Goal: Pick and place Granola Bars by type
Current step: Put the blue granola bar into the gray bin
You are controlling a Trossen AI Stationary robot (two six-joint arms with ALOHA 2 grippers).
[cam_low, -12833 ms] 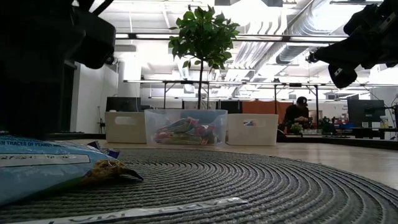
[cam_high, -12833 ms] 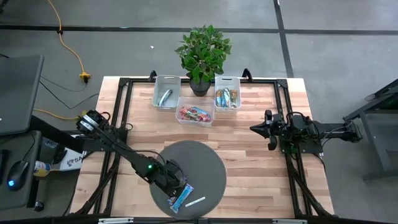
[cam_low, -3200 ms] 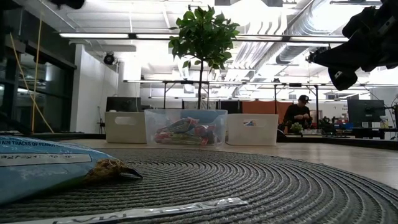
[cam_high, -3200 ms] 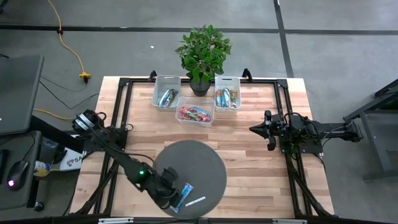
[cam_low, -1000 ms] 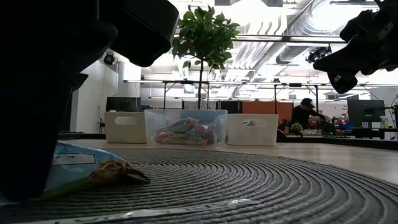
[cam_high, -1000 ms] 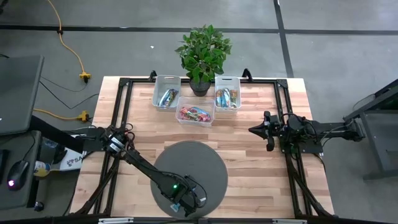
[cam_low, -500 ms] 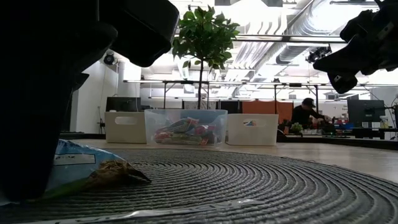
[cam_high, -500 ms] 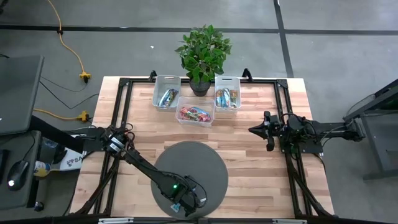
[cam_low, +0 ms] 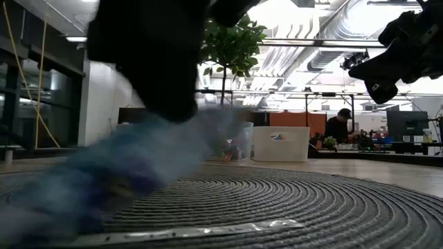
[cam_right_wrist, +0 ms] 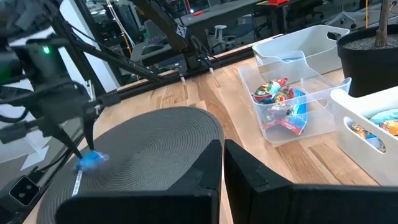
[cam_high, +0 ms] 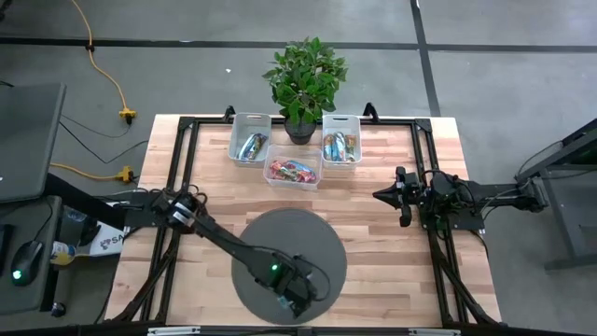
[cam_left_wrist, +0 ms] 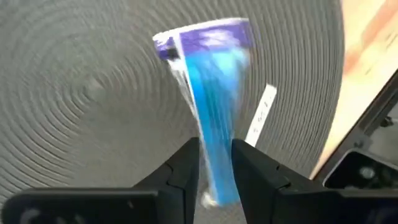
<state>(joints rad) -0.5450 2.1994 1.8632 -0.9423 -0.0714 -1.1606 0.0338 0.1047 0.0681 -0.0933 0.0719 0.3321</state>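
Next, I put the blue granola bar down on the mat, as my left gripper pinches it near its plain end, and then take it closer to its middle (cam_left_wrist: 216, 118).
One light blue granola bar (cam_left_wrist: 214, 87) with a purple end band sits between the fingers of my left gripper (cam_left_wrist: 216, 148). That gripper is over the near part of the round grey mat (cam_high: 280, 243) and is shut on the bar. In the low view the bar (cam_low: 124, 166) is a blue blur under the dark gripper. The right wrist view shows it as a small blue patch (cam_right_wrist: 91, 160) at the fingertips. The high view hides it under the gripper (cam_high: 295, 301). My right gripper (cam_high: 404, 198) waits shut above the table's right side. My left gripper pinches the blue bar between its two fingers (cam_left_wrist: 186, 163) near the plain end (cam_left_wrist: 217, 158), opposite the purple band. The fingers come from above, slanting down. The bar's purple end (cam_left_wrist: 211, 38) points away beyond the fingertips; in the low view the bar looks raised off the mat.
A thin white strip label (cam_left_wrist: 261, 115) lies on the mat beside the bar. At the far edge stand a white bin with blue bars (cam_high: 250, 138), a clear bin with red/pink bars (cam_high: 292, 171), a white bin with tan-orange bars (cam_high: 340, 140) and a potted plant (cam_high: 303, 84).
My left gripper has moved a little toward the table's right and upward over the mat's near part. The blue bar, which lay flat on the mat under the gripper, has come up with it and shows blurred in motion.
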